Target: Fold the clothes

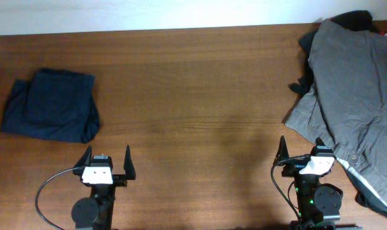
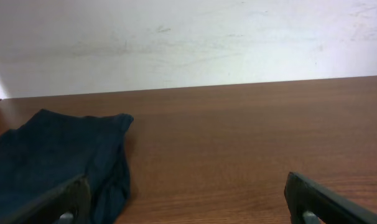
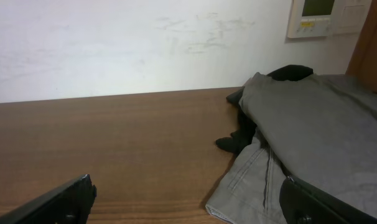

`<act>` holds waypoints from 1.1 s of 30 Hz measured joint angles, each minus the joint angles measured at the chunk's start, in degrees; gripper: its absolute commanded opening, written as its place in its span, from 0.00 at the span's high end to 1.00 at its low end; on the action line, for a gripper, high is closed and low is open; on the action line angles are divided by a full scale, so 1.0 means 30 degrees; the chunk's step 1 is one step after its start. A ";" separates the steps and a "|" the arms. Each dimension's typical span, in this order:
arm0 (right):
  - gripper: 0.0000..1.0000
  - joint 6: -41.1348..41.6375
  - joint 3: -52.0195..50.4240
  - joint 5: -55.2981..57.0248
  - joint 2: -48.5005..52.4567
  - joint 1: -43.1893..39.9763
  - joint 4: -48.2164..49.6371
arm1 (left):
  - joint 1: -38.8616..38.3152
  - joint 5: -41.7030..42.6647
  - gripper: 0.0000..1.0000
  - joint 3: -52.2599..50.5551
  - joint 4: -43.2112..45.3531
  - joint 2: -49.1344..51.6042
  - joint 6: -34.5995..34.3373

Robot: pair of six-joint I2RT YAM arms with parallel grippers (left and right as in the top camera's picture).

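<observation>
I will close my right gripper on the grey garment's stitched edge [image 1: 312, 97] [image 3: 257, 140] facing the open table, at the corner nearer to me than the end of the black piece.
A mid-grey garment [image 1: 353, 89] lies unfolded at the table's right side, on top of a black piece [image 1: 356, 20] at the far right corner. It also shows in the right wrist view [image 3: 313, 137], with the black piece [image 3: 291, 73] behind it. A folded navy garment [image 1: 52, 105] lies at the left, also in the left wrist view [image 2: 45, 162]. My left gripper [image 1: 106, 160] is open and empty near the front edge, right of the navy garment. My right gripper [image 1: 305, 150] is open and empty, its right finger at the grey garment's near edge.
The brown wooden table [image 1: 193, 96] runs back to a white wall [image 3: 114, 43]. A wall panel [image 3: 318, 17] hangs at the upper right in the right wrist view. A cable [image 1: 50, 188] loops beside the left arm's wrist.
</observation>
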 measured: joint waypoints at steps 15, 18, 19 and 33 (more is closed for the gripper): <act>0.01 0.0000 0.0000 0.0000 0.0000 0.0000 0.0000 | 0.0000 -0.0007 0.01 0.0000 0.0284 0.0000 0.0000; 0.01 0.0007 0.0000 0.0007 0.0000 0.0000 0.0000 | 0.0000 0.0000 0.01 0.0000 0.0903 -0.0015 -0.0007; 0.01 0.0000 0.0000 0.0015 0.0000 0.0000 0.0000 | 0.0000 0.0007 0.01 0.0007 0.0998 -0.0015 0.0000; 0.01 0.0007 0.6353 0.2426 0.4954 0.0000 -0.1858 | 0.0000 0.0007 0.01 0.5158 0.0882 0.5224 -0.0007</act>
